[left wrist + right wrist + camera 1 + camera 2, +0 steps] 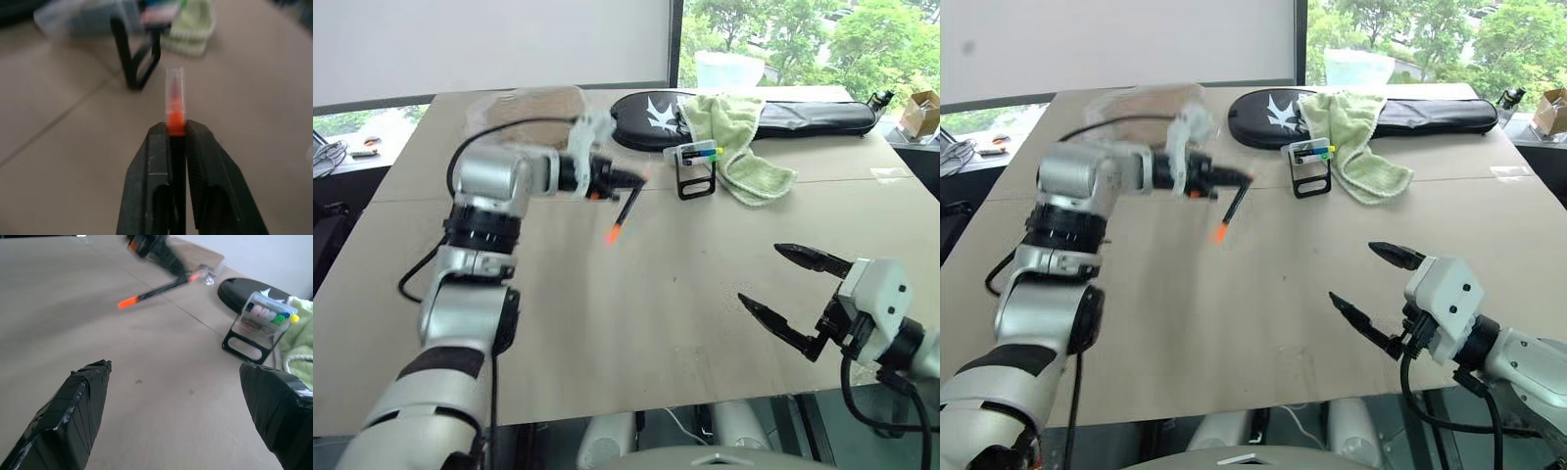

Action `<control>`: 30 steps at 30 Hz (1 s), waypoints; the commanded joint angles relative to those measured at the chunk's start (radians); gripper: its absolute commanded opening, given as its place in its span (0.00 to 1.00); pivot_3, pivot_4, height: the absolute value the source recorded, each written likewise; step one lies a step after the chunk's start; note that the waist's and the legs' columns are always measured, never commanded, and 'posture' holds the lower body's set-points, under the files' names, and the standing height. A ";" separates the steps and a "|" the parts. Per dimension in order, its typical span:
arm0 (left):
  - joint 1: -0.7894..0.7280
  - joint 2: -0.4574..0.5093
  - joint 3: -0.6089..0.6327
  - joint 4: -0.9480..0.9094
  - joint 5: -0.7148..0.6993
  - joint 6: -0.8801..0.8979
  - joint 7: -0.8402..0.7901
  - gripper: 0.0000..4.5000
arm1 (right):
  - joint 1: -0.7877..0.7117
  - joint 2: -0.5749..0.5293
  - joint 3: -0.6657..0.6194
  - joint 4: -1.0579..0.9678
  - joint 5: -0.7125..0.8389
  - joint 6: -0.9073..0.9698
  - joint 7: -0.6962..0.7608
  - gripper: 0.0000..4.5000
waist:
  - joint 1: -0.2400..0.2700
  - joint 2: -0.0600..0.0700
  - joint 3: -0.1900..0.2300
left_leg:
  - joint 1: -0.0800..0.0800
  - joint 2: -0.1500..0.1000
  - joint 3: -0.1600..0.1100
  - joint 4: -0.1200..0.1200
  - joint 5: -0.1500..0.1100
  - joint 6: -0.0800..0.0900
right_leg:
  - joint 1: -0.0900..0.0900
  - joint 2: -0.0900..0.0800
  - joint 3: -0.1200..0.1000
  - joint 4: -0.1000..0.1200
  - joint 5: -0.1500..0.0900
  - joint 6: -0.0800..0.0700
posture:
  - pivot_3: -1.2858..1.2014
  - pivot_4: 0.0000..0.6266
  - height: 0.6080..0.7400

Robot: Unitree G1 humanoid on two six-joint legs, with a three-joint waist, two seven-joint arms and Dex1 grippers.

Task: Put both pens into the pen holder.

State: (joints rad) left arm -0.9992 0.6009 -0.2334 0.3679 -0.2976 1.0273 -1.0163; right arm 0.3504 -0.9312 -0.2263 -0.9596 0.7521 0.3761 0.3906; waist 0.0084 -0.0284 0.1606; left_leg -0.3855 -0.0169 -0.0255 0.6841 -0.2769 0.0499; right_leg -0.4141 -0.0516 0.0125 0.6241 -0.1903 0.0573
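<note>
The left gripper pinches the orange-tipped pen beside its clear cap, so the robot should put the pen down and grip it again farther along its black body (628,208).
My left gripper (634,182) is shut on the orange-tipped pen (625,211), which hangs tilted above the table with its orange end (612,235) lowest. In the left wrist view the fingers (161,166) pinch the pen's black barrel (175,120). The pen holder (695,168), a black wire stand with a clear top, stands just beyond and to the right of the pen. Blue, green and yellow caps show in its top (266,313); I cannot tell whether the blue one is a pen. My right gripper (760,273) hovers open over the near right of the table with nothing between its fingers.
A long black zipped case (803,116) lies along the far edge, with a pale green towel (739,137) draped over it next to the holder. A clear tub (729,69) stands behind. A cardboard box (922,113) sits off the table's right.
</note>
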 commanded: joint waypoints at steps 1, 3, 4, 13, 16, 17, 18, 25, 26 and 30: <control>0.013 0.032 -0.105 -0.034 0.073 -0.132 -0.077 0.04 | -0.023 0.021 0.012 -0.016 -0.018 0.015 0.015 1.00 | 0.007 0.000 0.000 | 0.000 0.000 0.000 0.000 0.000 0.000 | 0.000 0.000 0.000 0.000 0.000 -0.001 | 0.52 0.24 1.00; 0.025 0.036 -0.182 -0.006 0.123 -0.197 -0.120 0.04 | -0.024 0.038 0.023 -0.030 -0.032 0.027 0.011 1.00 | 0.010 0.000 0.000 | 0.000 -0.001 0.001 0.000 0.000 0.000 | 0.000 -0.002 0.001 0.000 0.000 -0.002 | 0.52 0.24 1.00; 0.025 0.031 -0.204 0.012 0.140 -0.222 -0.135 0.04 | -0.025 0.046 0.027 -0.037 -0.038 0.033 0.009 1.00 | 0.011 0.000 0.000 | 0.000 -0.002 0.001 0.000 0.000 0.000 | 0.000 -0.002 0.001 -0.001 0.000 -0.002 | 0.52 0.24 1.00; -0.030 -0.008 -0.314 0.221 0.299 -0.438 -0.235 0.85 | 0.027 0.113 0.071 -0.088 -0.112 0.042 -0.043 1.00 | 0.010 0.001 -0.001 | -0.001 -0.002 0.001 0.000 0.000 0.000 | 0.000 -0.002 0.000 0.000 -0.001 0.000 | 0.52 0.24 1.00; -0.099 -0.010 -0.372 0.269 0.381 -0.443 -0.257 0.98 | 0.043 0.123 0.092 -0.088 -0.131 0.025 -0.059 1.00 | 0.008 0.000 -0.001 | 0.000 -0.002 0.001 0.002 0.000 0.001 | 0.001 -0.001 0.001 0.000 -0.002 0.002 | 0.52 0.24 1.00; -0.122 -0.013 -0.395 0.285 0.408 -0.448 -0.275 0.98 | 0.041 0.125 0.102 -0.088 -0.138 0.023 -0.066 1.00 | 0.006 0.000 -0.001 | 0.000 -0.002 0.001 0.003 0.000 0.001 | 0.001 -0.001 0.001 0.000 -0.002 0.002 | 0.52 0.24 1.00; -0.157 -0.029 -0.435 0.307 0.438 -0.438 -0.320 0.98 | 0.043 0.132 0.116 -0.088 -0.149 0.020 -0.073 1.00 | 0.003 0.000 -0.001 | 0.000 -0.002 0.001 0.003 0.000 0.001 | 0.001 -0.001 0.001 0.000 -0.002 0.001 | 0.52 0.24 1.00; -0.258 -0.107 -0.576 0.469 0.599 -0.465 -0.497 0.98 | 0.035 0.151 0.170 -0.088 -0.184 0.008 -0.111 1.00 | 0.003 0.000 0.000 | -0.001 0.000 0.004 0.001 0.000 0.001 | -0.001 0.001 0.004 0.000 -0.003 0.002 | 0.52 0.24 1.00; -0.261 -0.118 -0.584 0.481 0.616 -0.471 -0.505 0.98 | 0.043 0.152 0.172 -0.088 -0.190 0.003 -0.114 1.00 | 0.003 0.000 0.000 | -0.001 0.000 0.004 0.001 -0.001 0.003 | -0.001 0.001 0.004 0.000 -0.003 0.002 | 0.52 0.24 1.00; -0.248 -0.157 -0.592 0.512 0.678 -0.488 -0.478 0.87 | 0.056 0.155 0.179 -0.088 -0.202 -0.008 -0.126 1.00 | 0.004 0.001 -0.001 | -0.001 -0.001 0.004 0.001 -0.003 0.005 | -0.001 0.000 0.004 0.000 -0.005 0.005 | 0.52 0.24 1.00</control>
State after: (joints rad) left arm -1.2836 0.4516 -0.7951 0.8411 0.3425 0.5439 -1.5038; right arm 0.4071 -0.7788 -0.0447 -1.0113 0.5541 0.3941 0.2745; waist 0.0122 -0.0271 0.1591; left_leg -0.3856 -0.0176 -0.0210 0.6849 -0.2797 0.0549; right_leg -0.4151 -0.0515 0.0166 0.6237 -0.1954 0.0625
